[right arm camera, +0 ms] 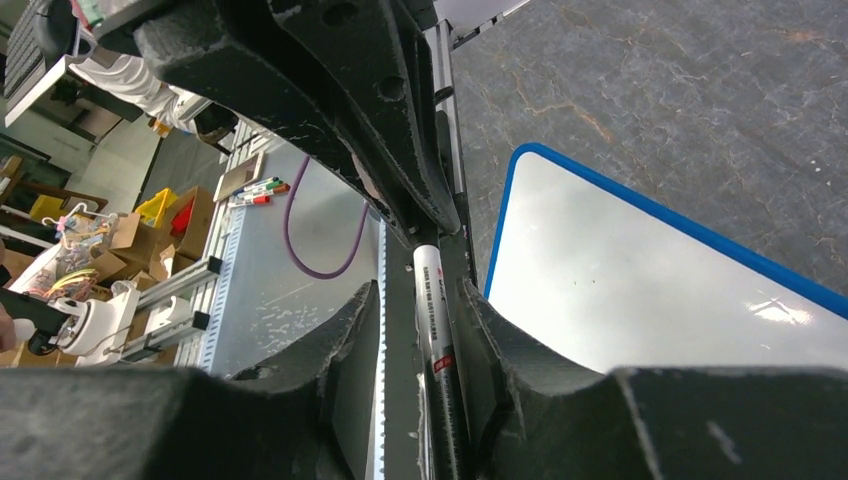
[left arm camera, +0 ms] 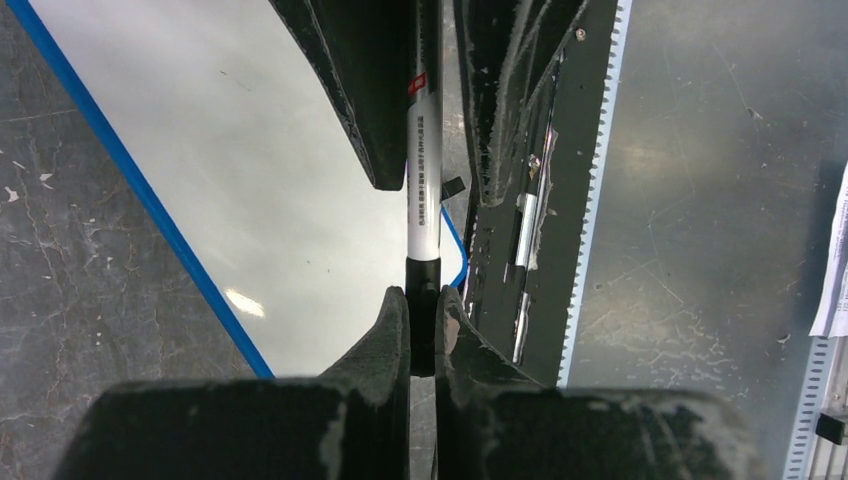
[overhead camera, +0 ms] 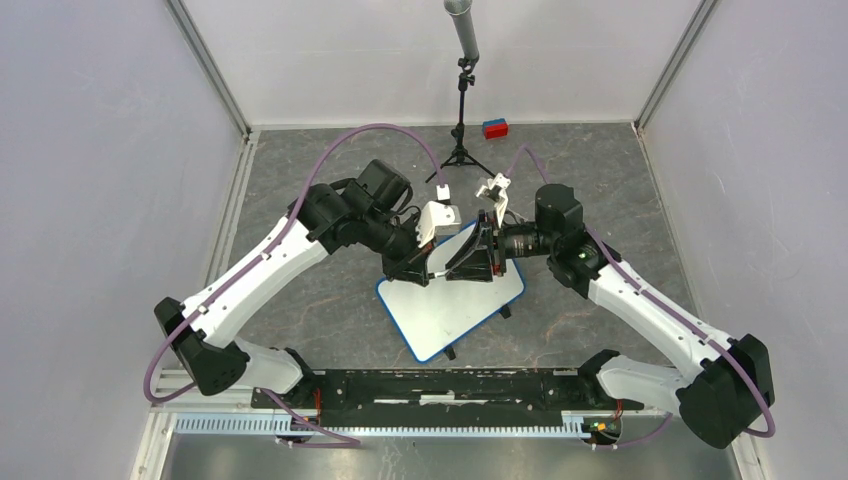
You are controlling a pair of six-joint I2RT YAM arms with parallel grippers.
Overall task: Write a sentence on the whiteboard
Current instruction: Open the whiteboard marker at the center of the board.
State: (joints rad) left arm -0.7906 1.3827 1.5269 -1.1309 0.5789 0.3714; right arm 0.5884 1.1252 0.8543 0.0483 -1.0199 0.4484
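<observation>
The black cap, now held above the whiteboard's far edge, will go down from my hand on the grey table (overhead camera: 339, 280), beside the corner of the whiteboard that is on my left gripper's side.
The whiteboard (overhead camera: 450, 312) lies tilted on the grey table, white with a blue rim, and its surface is blank; no sentence shows. It also shows in the left wrist view (left arm camera: 260, 170) and the right wrist view (right arm camera: 650, 270). Both grippers meet nose to nose above its middle. My left gripper (overhead camera: 420, 270) (left arm camera: 423, 297) is shut on the black end of a white marker (left arm camera: 424, 205). My right gripper (overhead camera: 465, 260) (right arm camera: 416, 285) is around the marker's barrel (right arm camera: 430, 300), with a visible gap beside it, so the jaws stand open.
A black tripod with a grey cylinder (overhead camera: 462, 95) stands at the back, with a red and blue block (overhead camera: 495, 128) beside it. The black base rail (overhead camera: 450, 385) runs along the near edge. Grey walls enclose the table on the left and right.
</observation>
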